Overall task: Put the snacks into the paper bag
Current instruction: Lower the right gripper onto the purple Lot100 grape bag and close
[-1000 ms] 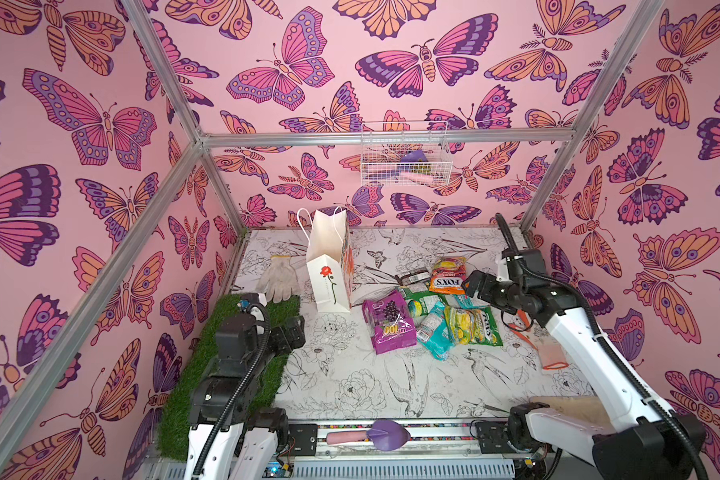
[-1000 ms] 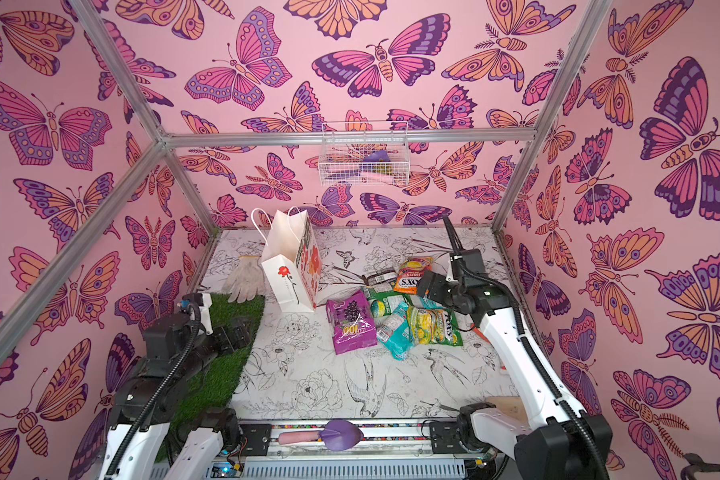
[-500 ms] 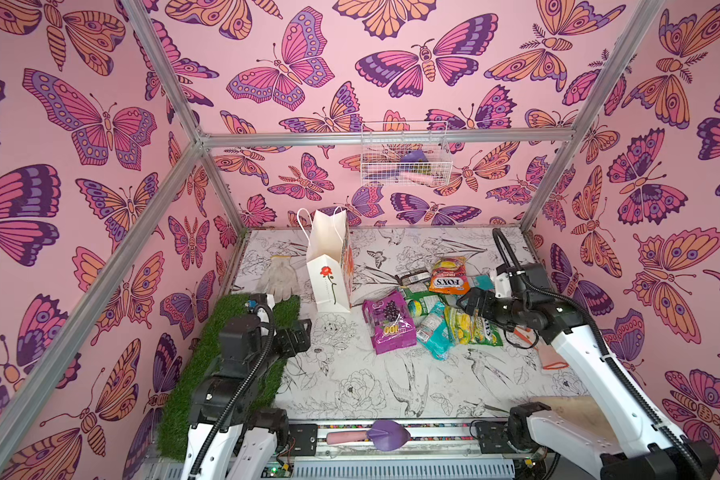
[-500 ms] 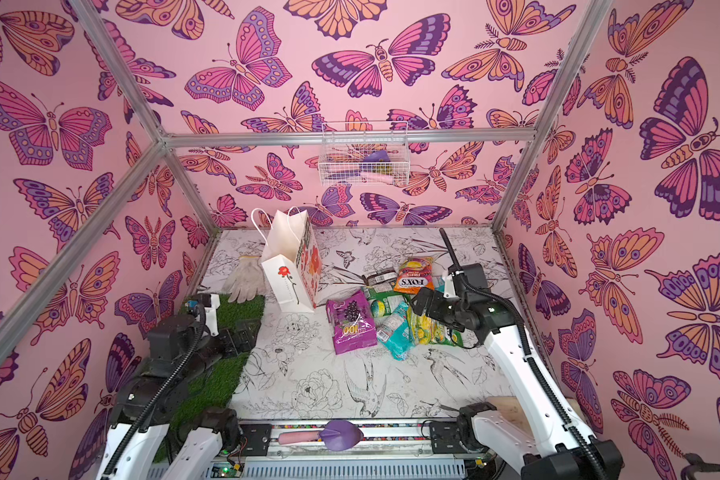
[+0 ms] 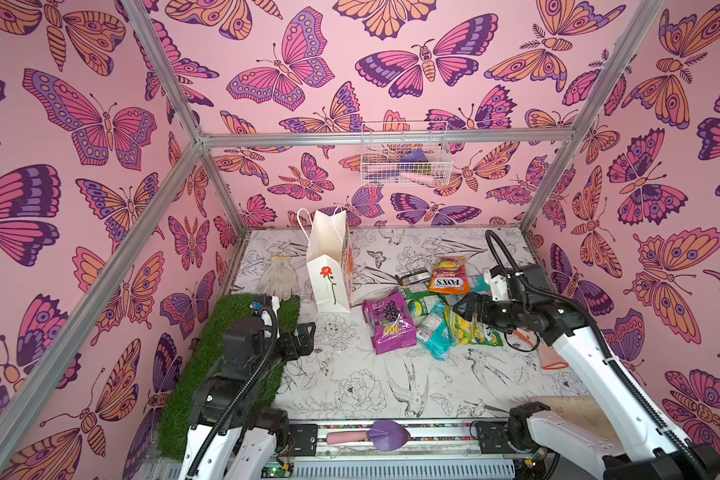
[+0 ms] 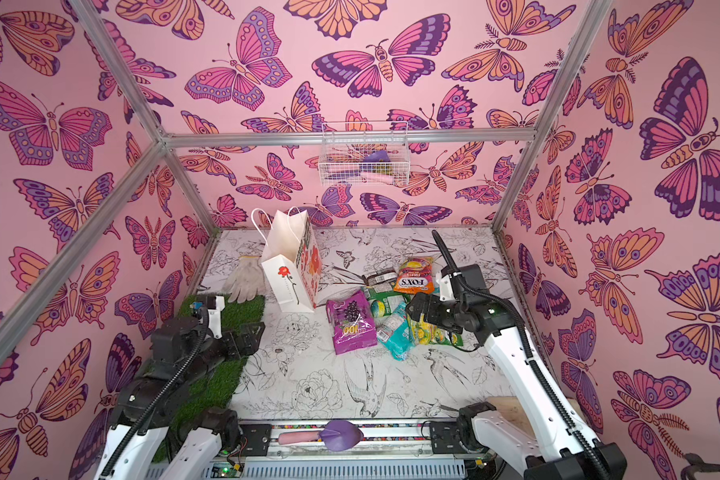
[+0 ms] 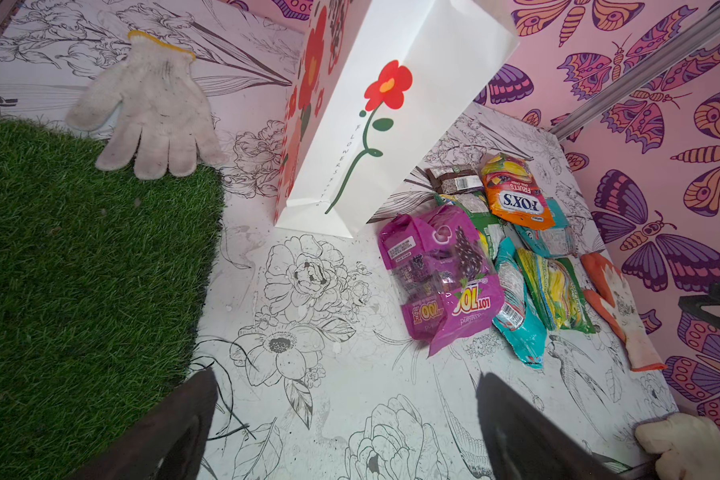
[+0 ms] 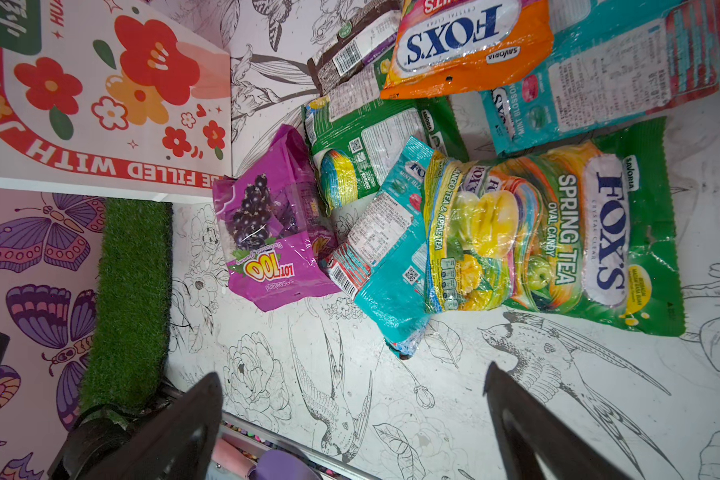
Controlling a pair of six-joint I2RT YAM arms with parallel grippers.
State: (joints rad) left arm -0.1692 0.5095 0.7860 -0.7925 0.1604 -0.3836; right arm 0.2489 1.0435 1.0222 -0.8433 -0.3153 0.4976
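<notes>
The purple grape pack's middle point(image 5: 400, 316) point(image 8: 286, 233), beside the printed grapes and toward the teal packet, is the next spot my right gripper will go to and close on.
The paper bag point(image 5: 329, 266) stands upright at the back left of the table, its red flower point(image 7: 387, 85) facing my left arm. The snacks lie in a pile to its right: the purple grape pack point(image 5: 389, 324), a teal packet point(image 5: 433, 332), the yellow-green bag point(image 5: 470, 332), the orange FOX'S bag point(image 5: 449, 276) and a dark brown bar point(image 5: 412, 276). My right gripper point(image 5: 462, 309) hovers open over the yellow-green bag point(image 8: 549, 237), holding nothing. Open and empty too, my left gripper point(image 5: 306, 338) hangs at the grass mat's edge, well short of the pile.
A green grass mat point(image 5: 225, 353) covers the left side, with a white glove point(image 5: 279, 276) at its far end. An orange glove point(image 7: 616, 307) lies right of the pile. A wire basket point(image 5: 404, 160) hangs on the back wall. A purple trowel point(image 5: 375, 434) rests on the front rail.
My right gripper has moved toward the front and slightly left, from near the orange bag to over the yellow-green bag. The left gripper has edged a little to the right. Both stay open.
</notes>
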